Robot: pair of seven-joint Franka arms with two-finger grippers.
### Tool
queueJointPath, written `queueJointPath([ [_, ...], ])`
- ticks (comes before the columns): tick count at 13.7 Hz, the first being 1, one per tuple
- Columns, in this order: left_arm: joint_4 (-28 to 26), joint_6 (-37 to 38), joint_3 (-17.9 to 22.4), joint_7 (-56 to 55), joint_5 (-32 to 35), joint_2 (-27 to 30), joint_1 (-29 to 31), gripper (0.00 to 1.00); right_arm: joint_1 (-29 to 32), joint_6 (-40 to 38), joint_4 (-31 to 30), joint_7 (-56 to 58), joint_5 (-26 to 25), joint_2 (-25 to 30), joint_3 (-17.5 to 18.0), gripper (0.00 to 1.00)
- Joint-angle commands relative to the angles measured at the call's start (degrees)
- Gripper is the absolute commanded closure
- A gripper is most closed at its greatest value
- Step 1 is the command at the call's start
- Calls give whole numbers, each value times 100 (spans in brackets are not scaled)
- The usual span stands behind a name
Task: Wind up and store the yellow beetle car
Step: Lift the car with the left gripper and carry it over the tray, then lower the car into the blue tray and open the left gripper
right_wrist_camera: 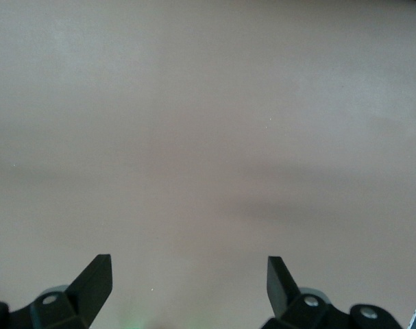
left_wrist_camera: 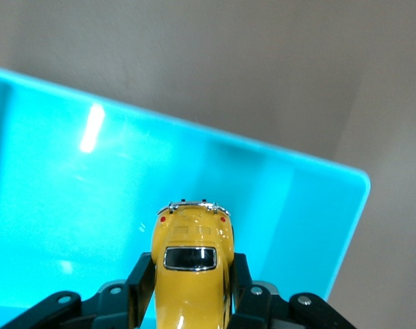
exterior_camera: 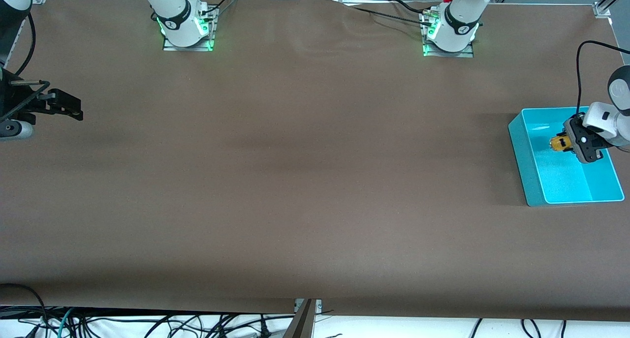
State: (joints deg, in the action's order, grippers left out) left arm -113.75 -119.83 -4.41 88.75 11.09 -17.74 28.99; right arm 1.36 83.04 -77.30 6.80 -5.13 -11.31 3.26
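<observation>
Next, my left gripper sets the yellow beetle car free on the bottom of the cyan bin, close to the corner (exterior_camera: pixel 539 135) that is nearest to the arm bases.
The yellow beetle car (exterior_camera: pixel 559 143) is held in my left gripper (exterior_camera: pixel 566 144) over the inside of the cyan bin (exterior_camera: pixel 530 175) at the left arm's end of the table. In the left wrist view the car (left_wrist_camera: pixel 192 274) sits between the black fingers (left_wrist_camera: pixel 140 279), which press on both its sides, with the bin's floor (left_wrist_camera: pixel 70 226) below it. My right gripper (exterior_camera: pixel 69 107) waits open and empty over the bare table at the right arm's end; its wrist view shows its fingertips (right_wrist_camera: pixel 98 277) wide apart over brown tabletop.
The brown table (exterior_camera: pixel 295 180) carries nothing else. The two arm bases (exterior_camera: pixel 187 28) stand along the table's edge farthest from the front camera. Cables hang below the table's near edge.
</observation>
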Motion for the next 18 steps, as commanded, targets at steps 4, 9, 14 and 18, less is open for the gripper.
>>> queueJointPath([
  [4,-604,-743,-60,11,429,-326,423,100,-4,-16,-66,-82,-32,94,26,0],
  [9,-693,-787,-60,-218,429,-511,441,100,-4,-7,-66,-82,-32,94,35,0],
  [14,-701,-998,-60,-236,429,-704,432,87,-13,-16,-66,-82,-32,94,35,0],
  [18,-702,-1007,-60,-489,377,-731,441,11,-13,-7,-66,-82,-32,94,35,0],
])
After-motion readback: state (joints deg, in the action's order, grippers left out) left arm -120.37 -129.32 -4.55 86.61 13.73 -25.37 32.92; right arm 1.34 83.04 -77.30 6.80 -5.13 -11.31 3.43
